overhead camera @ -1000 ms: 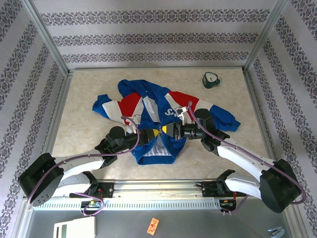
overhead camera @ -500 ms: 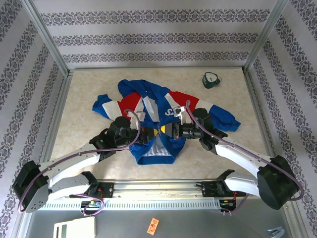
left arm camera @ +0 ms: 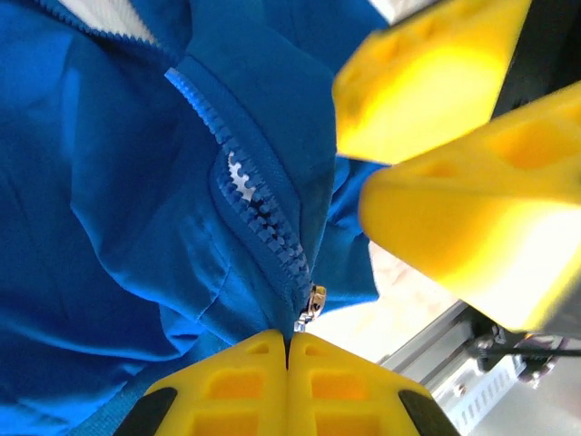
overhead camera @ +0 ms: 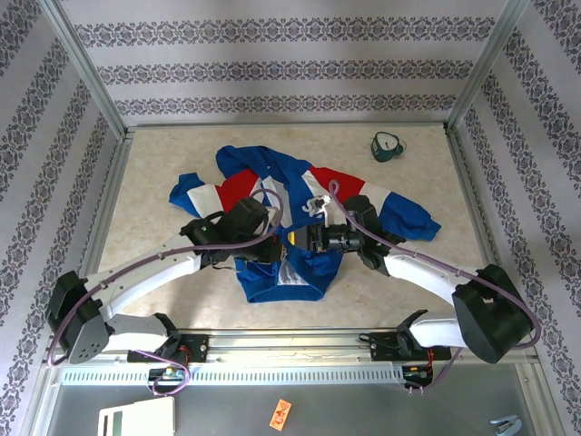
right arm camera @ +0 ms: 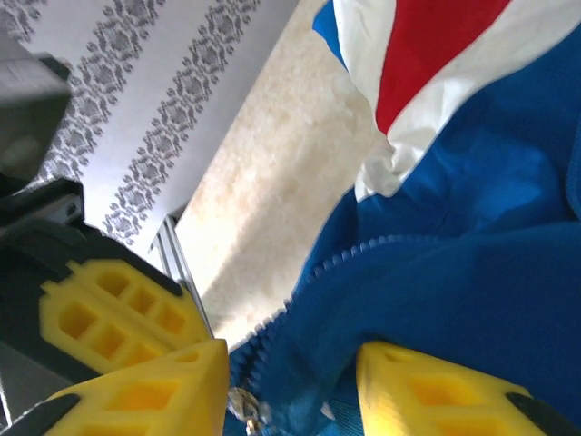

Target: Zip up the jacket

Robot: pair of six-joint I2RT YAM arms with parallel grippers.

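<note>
The jacket's fabric is inside my open right gripper and the zipper pull is beside its fingertip, so my right gripper needs to move back and pinch the pull's tab (right arm camera: 251, 420).
The jacket (overhead camera: 283, 186), royal blue with red and white panels, lies spread on the table's middle, its hem toward me. My left gripper (overhead camera: 275, 243) is pinching the jacket edge at the lower front. In the left wrist view the left gripper (left arm camera: 289, 350) is shut, pinching the blue jacket edge beside the silver zipper slider (left arm camera: 313, 304) at the end of the blue zipper teeth (left arm camera: 263, 213). My right gripper (overhead camera: 300, 238) faces it from the right, very close. In the right wrist view the right gripper (right arm camera: 295, 400) stands open, blue jacket fabric (right arm camera: 454, 272) lying between its yellow fingers (right arm camera: 427, 395).
A small dark green round object (overhead camera: 388, 145) sits at the table's far right. Metal frame rails (overhead camera: 109, 200) border the table on both sides, with patterned walls behind. The other arm's yellow fingers (left arm camera: 454, 209) crowd the left wrist view.
The right gripper has opened from shut. The left gripper has moved down a little, now pinching the jacket edge at the zipper's lower end.
</note>
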